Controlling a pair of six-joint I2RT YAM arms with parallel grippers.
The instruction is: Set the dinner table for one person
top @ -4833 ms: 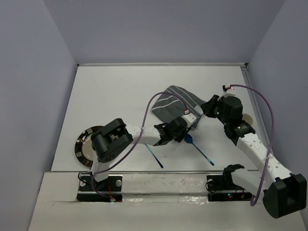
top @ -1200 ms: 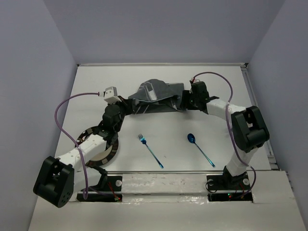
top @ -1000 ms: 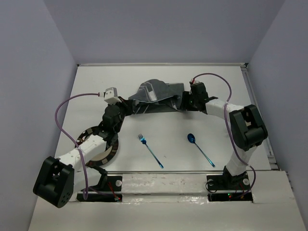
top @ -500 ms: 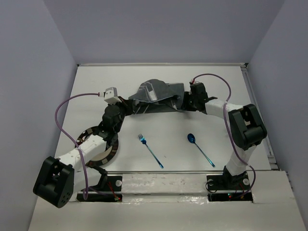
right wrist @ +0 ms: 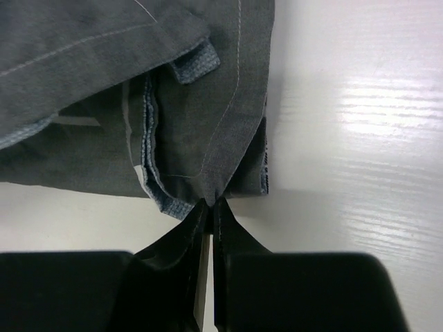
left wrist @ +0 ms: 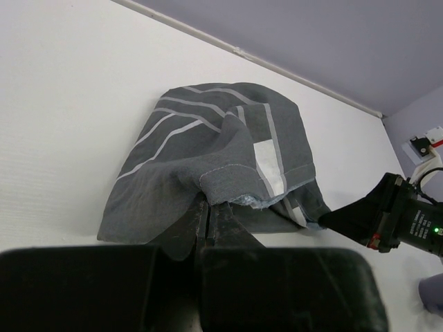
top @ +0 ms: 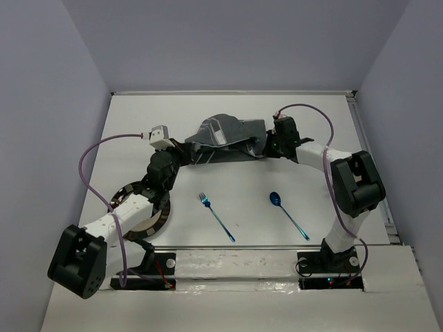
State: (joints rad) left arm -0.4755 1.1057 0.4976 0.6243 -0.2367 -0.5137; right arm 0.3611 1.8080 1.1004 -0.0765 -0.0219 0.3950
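Note:
The placemat's folded top layer is held by my right gripper over its bottom corner, so this gripper should open and take that bottom corner (right wrist: pixel 259 185) before it spreads the placemat.
A crumpled dark grey placemat (top: pixel 225 140) with pale stripes lies at the back middle of the white dinner table (top: pixel 138 131). My left gripper (top: pixel 185 151) is shut on the placemat's left edge (left wrist: pixel 208 187). My right gripper (top: pixel 264 146) is shut on its right corner (right wrist: pixel 214 187). The cloth (left wrist: pixel 208 145) lies bunched on the table between the two grippers. A blue fork (top: pixel 216 216) and a blue spoon (top: pixel 288 214) lie near the front of the table. A plate (top: pixel 128 207) with a dark patterned rim sits at the front left, partly under my left arm.
Grey walls close the table at the back and both sides. The arm bases (top: pixel 325 266) stand at the near edge. The right arm's black wrist (left wrist: pixel 394 214) shows in the left wrist view beside the cloth.
Since 4.8 s ago the left arm has swung to the left, the right gripper has moved a little left, and both have taken hold of the placemat at opposite ends. In the last second almost nothing has moved.

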